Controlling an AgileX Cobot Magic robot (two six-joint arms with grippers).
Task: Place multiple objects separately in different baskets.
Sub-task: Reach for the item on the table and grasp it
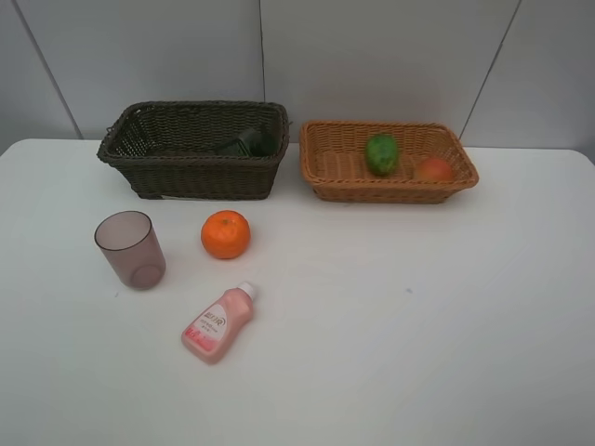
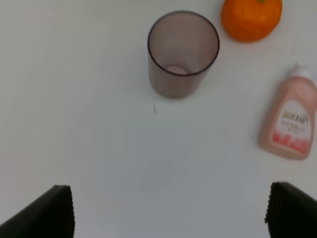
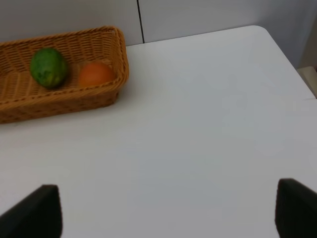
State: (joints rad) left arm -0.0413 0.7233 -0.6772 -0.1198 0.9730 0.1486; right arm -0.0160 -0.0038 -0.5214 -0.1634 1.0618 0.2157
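My left gripper moves to the mauve cup next and closes on the cup's side (image 1: pixel 157 246) (image 2: pixel 210 66) closest to the pink bottle.
On the white table stand a mauve plastic cup (image 1: pixel 130 248) (image 2: pixel 183 53), an orange (image 1: pixel 226 234) (image 2: pixel 251 19) and a pink white-capped bottle (image 1: pixel 218 322) (image 2: pixel 291 116) lying on its side. The dark brown basket (image 1: pixel 158 158) holds a dark grey bottle (image 1: pixel 247 142). In the tan basket (image 1: pixel 325 163) (image 3: pixel 29 99) lie a green fruit (image 1: pixel 381 153) (image 3: pixel 48 67) and a red-orange fruit (image 1: pixel 433 169) (image 3: pixel 96 73). My left gripper (image 2: pixel 168 210) is open, well short of the cup. My right gripper (image 3: pixel 168 210) is open over bare table, away from the tan basket. Neither arm shows in the high view.
A grey panelled wall rises behind the baskets. The table's right edge (image 3: pixel 292 59) and rounded far corner lie past the tan basket. Bare white tabletop spreads across the front and right.
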